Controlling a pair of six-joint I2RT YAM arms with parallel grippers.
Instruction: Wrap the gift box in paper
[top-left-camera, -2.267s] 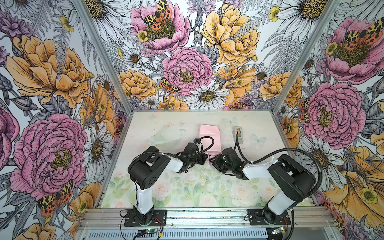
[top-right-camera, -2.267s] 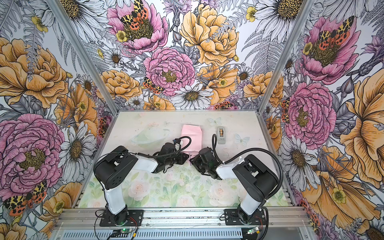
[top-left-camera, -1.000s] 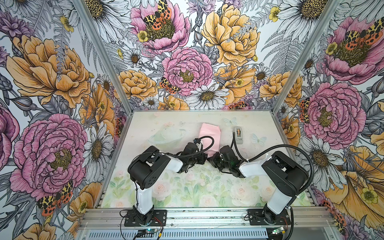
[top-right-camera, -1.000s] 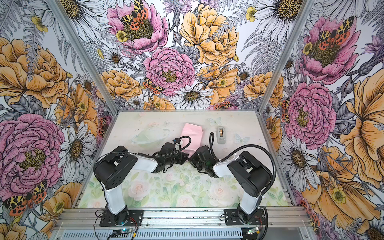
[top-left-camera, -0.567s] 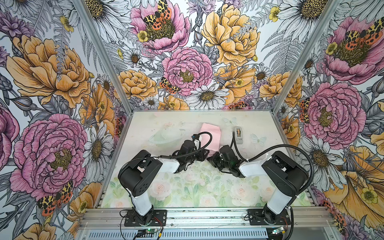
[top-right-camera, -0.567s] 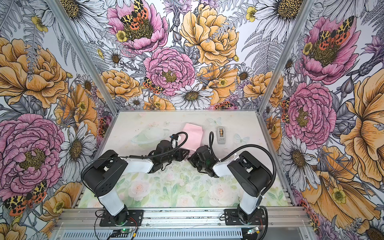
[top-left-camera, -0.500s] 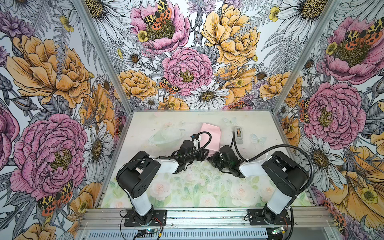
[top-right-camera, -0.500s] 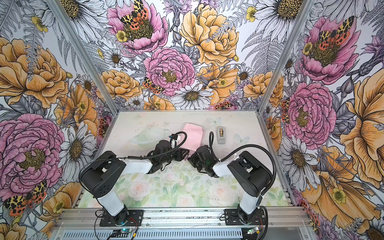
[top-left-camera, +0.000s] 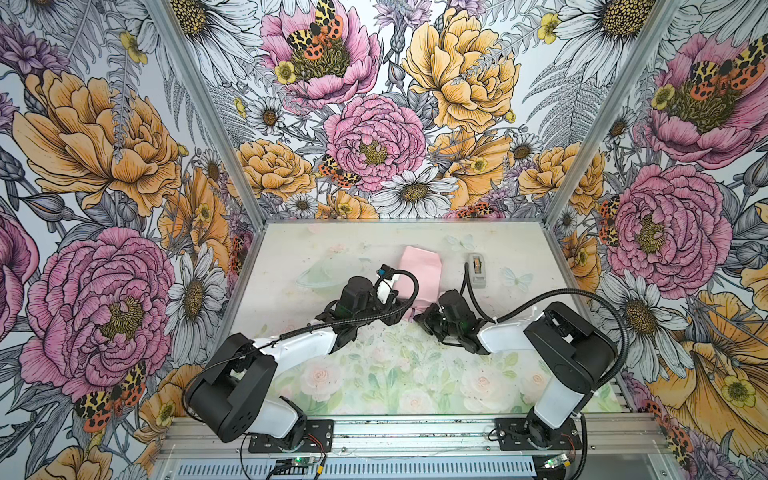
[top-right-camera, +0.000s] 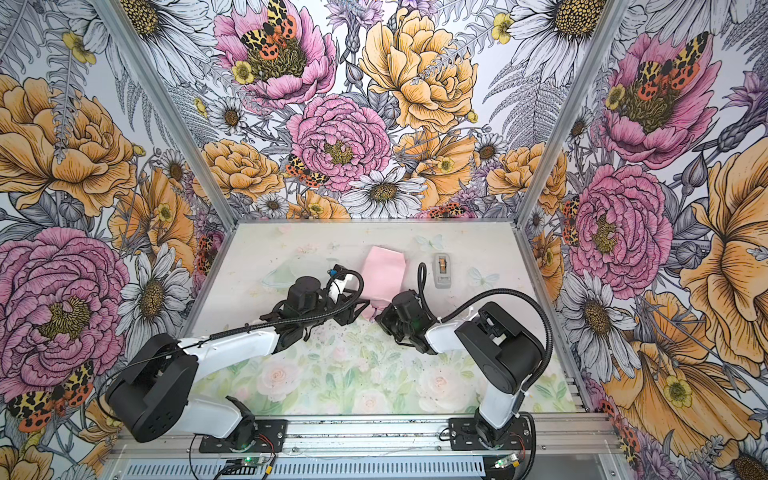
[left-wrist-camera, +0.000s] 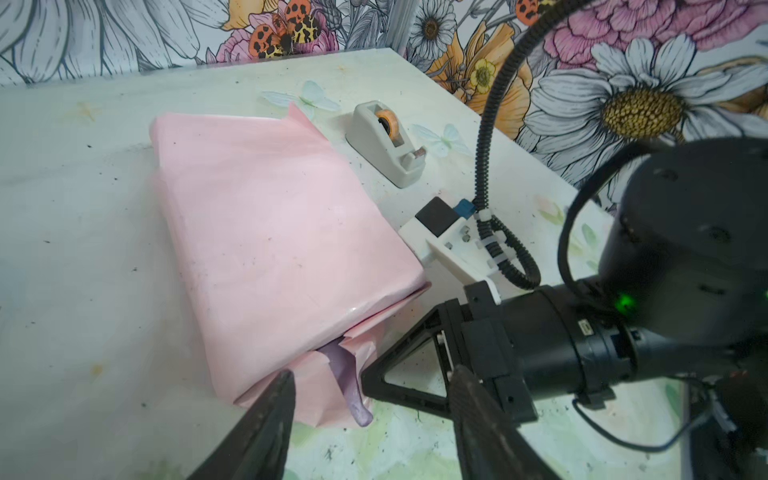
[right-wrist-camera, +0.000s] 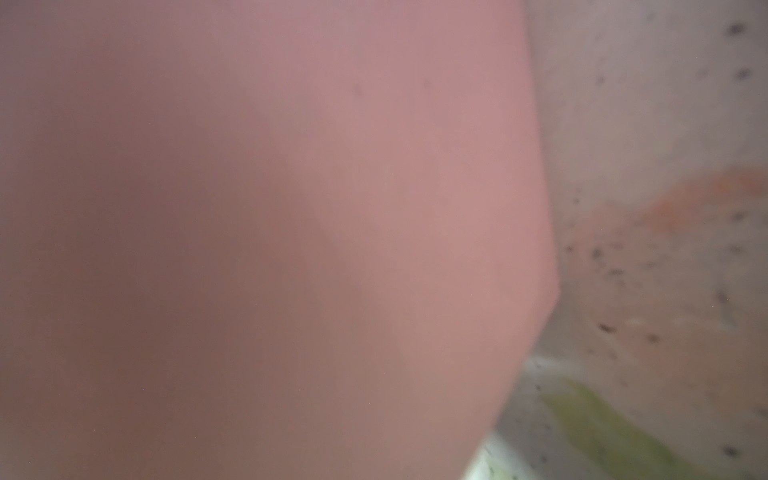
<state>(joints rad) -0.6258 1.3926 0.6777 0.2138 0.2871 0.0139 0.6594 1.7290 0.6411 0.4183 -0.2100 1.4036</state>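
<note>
Loose pink folds gape around the lilac flap. Next, my left gripper comes in low and pinches the pink folds' near edge (left-wrist-camera: 321, 412) while my right gripper presses on the lilac flap.
The paper (top-left-camera: 419, 272) (top-right-camera: 381, 270) lies pale pink side out, folded into a flat package (left-wrist-camera: 270, 232) at mid-table. The gift box is hidden inside it. At the near end a lilac flap (left-wrist-camera: 351, 386) sticks out of loose pink folds. My left gripper (top-left-camera: 400, 318) (left-wrist-camera: 373, 374) is open above that end, its fingers (left-wrist-camera: 270, 419) well clear of the flap and holding nothing. My right gripper (top-left-camera: 420, 318) (left-wrist-camera: 368, 379) is shut, with its tip against the same folds from the right. Blurred pink paper (right-wrist-camera: 291, 208) fills the right wrist view.
A grey tape dispenser (top-left-camera: 477, 272) (top-right-camera: 442, 270) (left-wrist-camera: 388, 145) stands just right of the package, near the right arm's cable (top-left-camera: 467, 286). Flowered walls (top-left-camera: 374, 145) close in the table (top-left-camera: 316, 249) at the back and on both sides.
My left gripper's jaws have spread open at the package's near end. The left arm's elbow has swung down toward the front left. The right arm has stayed put over the last second.
</note>
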